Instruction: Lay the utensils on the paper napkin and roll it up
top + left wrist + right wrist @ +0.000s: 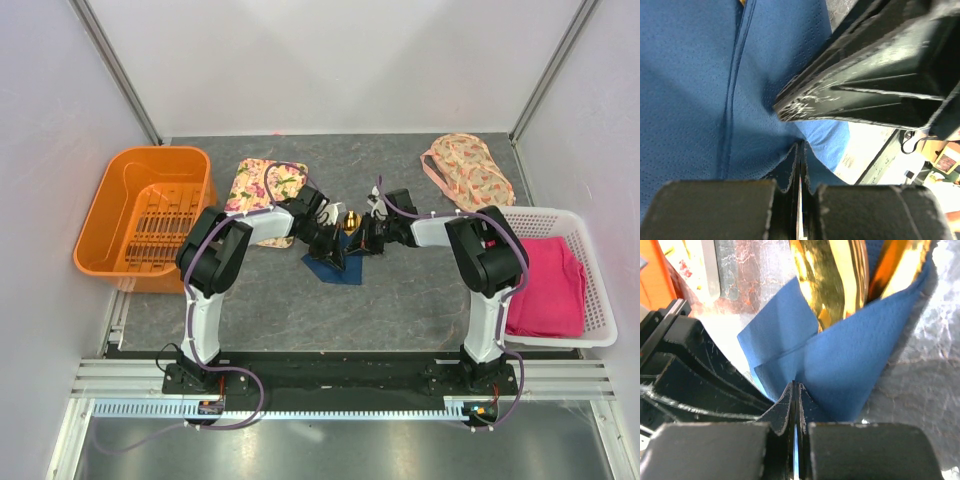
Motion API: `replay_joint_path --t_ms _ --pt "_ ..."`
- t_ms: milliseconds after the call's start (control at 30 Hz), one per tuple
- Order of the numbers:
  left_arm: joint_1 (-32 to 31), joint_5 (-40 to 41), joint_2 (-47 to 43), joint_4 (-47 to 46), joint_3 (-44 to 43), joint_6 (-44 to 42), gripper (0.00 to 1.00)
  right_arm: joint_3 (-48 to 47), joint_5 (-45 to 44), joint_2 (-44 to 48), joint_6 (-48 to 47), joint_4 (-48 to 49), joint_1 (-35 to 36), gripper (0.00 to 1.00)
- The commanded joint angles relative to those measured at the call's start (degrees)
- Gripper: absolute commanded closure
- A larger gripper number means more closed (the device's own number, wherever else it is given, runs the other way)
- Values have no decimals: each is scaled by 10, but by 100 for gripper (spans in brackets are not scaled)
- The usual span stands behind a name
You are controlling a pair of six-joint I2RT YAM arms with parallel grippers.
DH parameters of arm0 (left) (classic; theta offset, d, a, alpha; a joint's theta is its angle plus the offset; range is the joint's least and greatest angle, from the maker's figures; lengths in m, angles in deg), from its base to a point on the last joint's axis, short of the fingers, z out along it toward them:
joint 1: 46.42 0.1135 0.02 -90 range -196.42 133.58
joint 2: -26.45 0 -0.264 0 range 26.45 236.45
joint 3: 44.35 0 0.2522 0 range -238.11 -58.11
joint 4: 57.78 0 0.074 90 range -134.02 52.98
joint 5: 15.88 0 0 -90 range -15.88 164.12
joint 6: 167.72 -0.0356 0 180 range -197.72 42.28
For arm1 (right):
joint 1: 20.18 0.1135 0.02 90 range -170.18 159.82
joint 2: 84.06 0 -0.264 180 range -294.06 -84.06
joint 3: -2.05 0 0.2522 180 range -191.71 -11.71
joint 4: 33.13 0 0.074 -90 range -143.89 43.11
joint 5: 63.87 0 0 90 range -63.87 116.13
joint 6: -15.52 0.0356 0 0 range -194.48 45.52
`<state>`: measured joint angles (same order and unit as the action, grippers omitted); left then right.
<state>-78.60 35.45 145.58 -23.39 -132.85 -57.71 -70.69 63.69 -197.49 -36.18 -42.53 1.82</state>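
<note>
My left gripper should open and take the napkin's loose corner point(308, 260) nearest the floral tray while my right gripper holds the fold, because both grippers are crowding the napkin's fold.
The navy paper napkin point(335, 270) lies at the table's middle, partly lifted and folded. Both grippers meet over it. My left gripper point(333, 250) is shut on a pinch of the napkin point(690, 100), the jaws pressed together in the left wrist view point(801, 146). My right gripper point(363, 244) is shut on a napkin point(850, 365) fold too point(795, 386). The gold utensils point(832, 280) sit inside the fold, their shiny ends sticking out at the far side point(350, 219). The right gripper's black fingers point(875, 75) show close in the left wrist view.
An orange basket point(110, 215) stands at the left. The floral tray point(262, 185) lies behind the left arm. A floral cloth item point(468, 170) lies at the back right. A white basket point(600, 300) holds the pink cloth point(548, 285) at the right.
</note>
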Motion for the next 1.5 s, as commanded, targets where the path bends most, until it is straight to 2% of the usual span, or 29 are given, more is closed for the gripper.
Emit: replay_joint_path --t_ms 0,67,133,167,367,567,700,933,1000,1033,1200,1467 --pt "9 19 0 11 -2 -29 96 -8 -20 -23 5 20 -2 100" --pt "19 15 -23 -17 13 -19 91 -3 -26 -35 5 19 -1 100" --pt "26 -6 -76 -93 57 8 85 2 -28 -43 13 20 -1 100" --pt "31 -13 -90 -116 71 19 78 4 -32 -45 15 19 -2 100" --pt "26 -81 -128 -220 122 113 71 8 -38 -58 33 20 -3 100" --pt "19 -76 -85 -251 142 160 75 11 -36 -57 41 21 -4 100" --pt "22 -47 -54 -239 148 185 81 13 -32 -51 42 22 -4 100" --pt "24 9 -21 -137 123 140 89 1 -11 -24 44 27 -4 100" --pt "24 18 -21 -121 118 130 90 -10 -1 -1 41 25 -4 97" --pt "24 19 -21 -116 116 127 91 -24 0 7 35 21 -6 93" --pt "24 28 -24 -100 106 111 92 -63 -26 57 6 -29 -6 88" --pt "23 28 -28 -95 101 98 92 -78 -68 51 -39 -94 -4 89"
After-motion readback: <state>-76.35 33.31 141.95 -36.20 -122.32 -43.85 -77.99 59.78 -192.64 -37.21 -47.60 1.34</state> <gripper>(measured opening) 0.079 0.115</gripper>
